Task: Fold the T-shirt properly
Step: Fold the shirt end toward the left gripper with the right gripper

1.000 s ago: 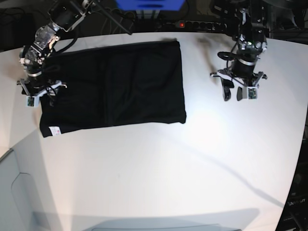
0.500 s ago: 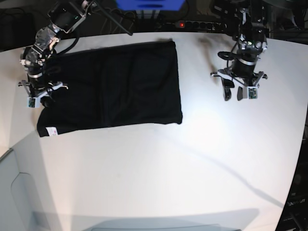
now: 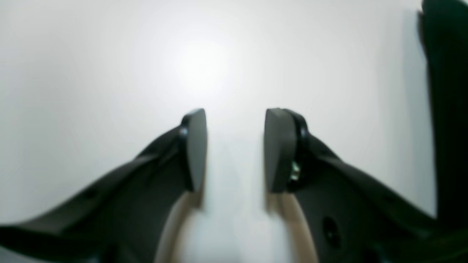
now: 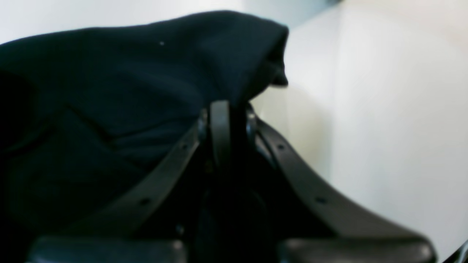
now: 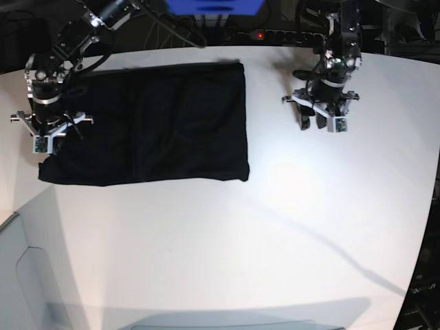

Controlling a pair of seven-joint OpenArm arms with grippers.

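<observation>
I should let go of the T-shirt's raised fold, now at the shirt's near edge, with my right gripper over the shirt's opposite edge (image 5: 246, 122), the edge that faces my left gripper.
The T-shirt (image 5: 151, 124) lies as a flat black rectangle at the back left of the white table (image 5: 261, 234). My right gripper (image 5: 49, 136) is at the shirt's left edge. In the right wrist view this gripper (image 4: 226, 109) is shut on a raised fold of the black T-shirt (image 4: 128, 80). My left gripper (image 5: 311, 124) hovers over bare table to the right of the shirt, apart from it. In the left wrist view this gripper (image 3: 236, 146) is open with nothing between its pads, and the T-shirt's edge (image 3: 446, 91) shows at the far right.
A power strip (image 5: 259, 34) with a red light, cables and a blue object (image 5: 213, 7) lie behind the table's back edge. A lower grey surface (image 5: 20, 275) adjoins the table at the front left.
My right gripper has closed on the shirt's left edge and pulled the whole shirt leftward. The left arm has shifted left and back, nearer the shirt.
</observation>
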